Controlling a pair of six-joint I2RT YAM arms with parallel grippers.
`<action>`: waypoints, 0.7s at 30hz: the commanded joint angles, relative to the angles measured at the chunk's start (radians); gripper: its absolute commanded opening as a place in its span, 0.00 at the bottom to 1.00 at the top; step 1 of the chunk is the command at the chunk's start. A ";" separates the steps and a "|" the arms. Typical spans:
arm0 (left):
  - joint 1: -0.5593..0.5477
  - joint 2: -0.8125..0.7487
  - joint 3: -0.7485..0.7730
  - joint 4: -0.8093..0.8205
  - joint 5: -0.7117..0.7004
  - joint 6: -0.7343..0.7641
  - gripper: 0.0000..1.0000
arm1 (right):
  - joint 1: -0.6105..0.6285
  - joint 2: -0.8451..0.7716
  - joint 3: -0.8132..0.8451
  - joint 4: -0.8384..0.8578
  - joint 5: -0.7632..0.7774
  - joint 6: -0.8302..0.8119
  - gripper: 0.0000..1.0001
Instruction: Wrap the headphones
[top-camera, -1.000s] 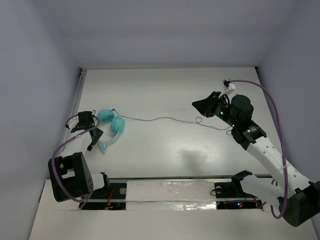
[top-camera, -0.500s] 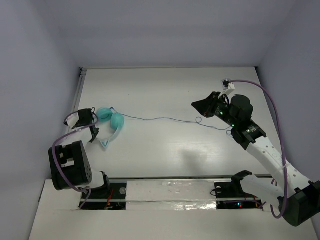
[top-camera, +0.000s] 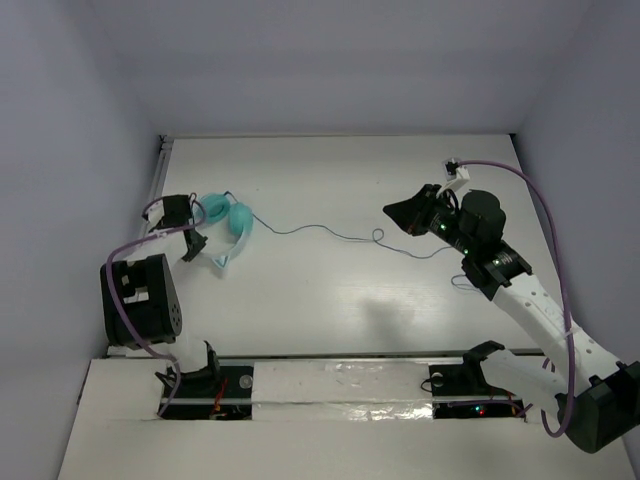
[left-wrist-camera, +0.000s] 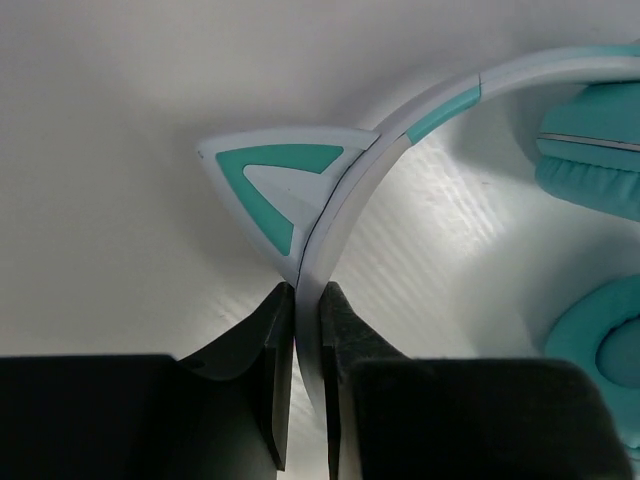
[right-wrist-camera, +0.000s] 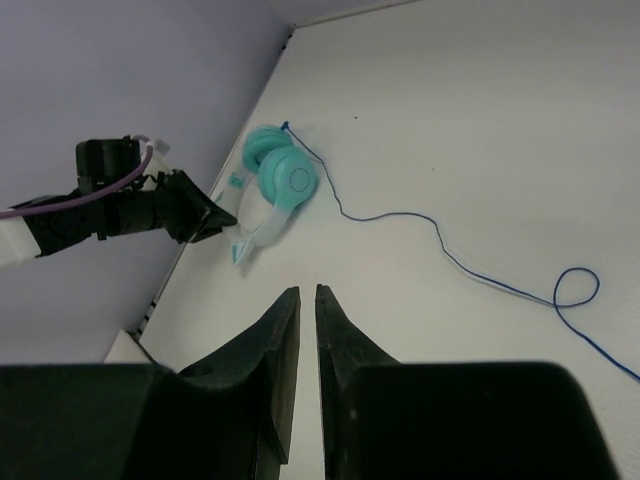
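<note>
The robot's right gripper will next move to the dark-blue cord's small loop (top-camera: 377, 236) (right-wrist-camera: 576, 288) and close there, while the left gripper keeps hold of the headphones' headband.
The teal headphones (top-camera: 234, 224) lie at the table's left side, their two cups (left-wrist-camera: 590, 150) side by side. My left gripper (left-wrist-camera: 308, 300) is shut on the pale headband (left-wrist-camera: 400, 130), just below its teal cat-ear tab (left-wrist-camera: 275, 180). The thin dark-blue cord (top-camera: 310, 232) trails right across the table to a small loop (top-camera: 376, 237) and on under the right arm. My right gripper (top-camera: 393, 211) hovers above the table near that loop, its jaws almost together with nothing between them. The right wrist view shows the headphones (right-wrist-camera: 280, 180) and the cord (right-wrist-camera: 440, 235) far ahead.
A metal rail (top-camera: 160, 180) runs along the table's left edge, close beside the left gripper. Thick purple cables (top-camera: 545, 215) arc over both arms. A small white part (top-camera: 455, 168) sits on the right arm. Purple walls enclose the table on three sides.
My left gripper has closed on the headband and drawn the headphones a little toward the back. The cord has followed, its loop sliding left. The right arm has stayed still.
</note>
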 joint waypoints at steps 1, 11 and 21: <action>-0.042 0.023 0.110 -0.030 0.067 0.097 0.00 | 0.005 0.000 0.000 0.050 0.010 0.008 0.18; -0.210 -0.079 0.420 -0.137 0.346 0.352 0.00 | 0.005 0.006 -0.018 0.100 0.013 -0.011 0.00; -0.342 -0.062 0.691 -0.162 0.590 0.441 0.00 | 0.005 0.127 -0.006 0.194 -0.089 -0.163 0.47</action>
